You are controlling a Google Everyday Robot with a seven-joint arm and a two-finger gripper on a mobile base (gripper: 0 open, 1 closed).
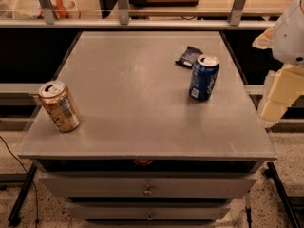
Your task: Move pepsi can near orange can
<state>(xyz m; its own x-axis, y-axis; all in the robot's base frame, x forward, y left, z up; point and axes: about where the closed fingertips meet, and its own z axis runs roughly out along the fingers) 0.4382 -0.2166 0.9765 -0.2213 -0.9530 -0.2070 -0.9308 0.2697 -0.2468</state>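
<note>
The middle of the pepsi can (203, 79), below its silver top, is the spot my gripper needs to close on, as the can should move near the orange can.
The pepsi can (204, 78), dark blue with a silver top and a small white label patch, stands upright on the right half of the grey table (137, 94). The orange can (59, 106), orange-tan with a silver top, stands near the table's left front edge. The two cans are far apart, about half the table's width. My gripper (278, 96) hangs at the right edge of the view, beyond the table's right side, to the right of the pepsi can and not touching it. It holds nothing that I can see.
A flat dark snack packet (188, 56) lies just behind the pepsi can. The table has drawers (148, 186) under its front edge. A rail and shelf (142, 23) run behind the table. A cable (19, 167) hangs at the lower left.
</note>
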